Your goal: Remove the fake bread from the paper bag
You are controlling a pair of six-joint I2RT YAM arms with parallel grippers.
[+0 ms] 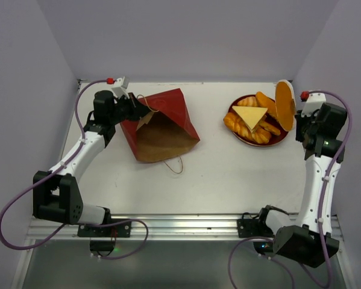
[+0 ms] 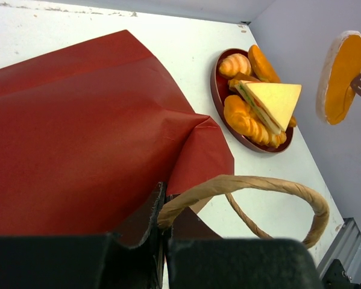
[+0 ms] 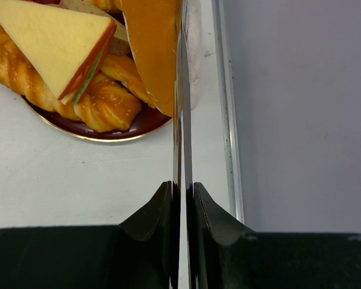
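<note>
The tongs in my right gripper will let go of the orange oval bread slice on the plate (image 1: 275, 116) (image 3: 139, 74), next to the pale yellow triangular slice.
The red paper bag (image 1: 162, 123) lies on its side at the back left, its brown inside facing the near edge; nothing shows inside. My left gripper (image 1: 135, 108) is shut on the bag's rim by a looped handle (image 2: 258, 183), as the left wrist view (image 2: 159, 205) shows. Fake bread (image 1: 249, 123), croissants, braided loaves and a pale yellow triangular sandwich with filling (image 2: 276, 99), lies on a dark-red plate (image 1: 282, 137). My right gripper (image 3: 183, 192) is shut on thin metal tongs (image 3: 182, 120) that hold an orange oval bread slice (image 1: 284, 105) upright over the plate's right rim.
The plate (image 2: 219, 90) stands at the back right, close to the right wall. The bag's second handle (image 1: 175, 164) lies on the white table in front of the bag. A metal rail (image 1: 186, 226) runs along the near edge.
</note>
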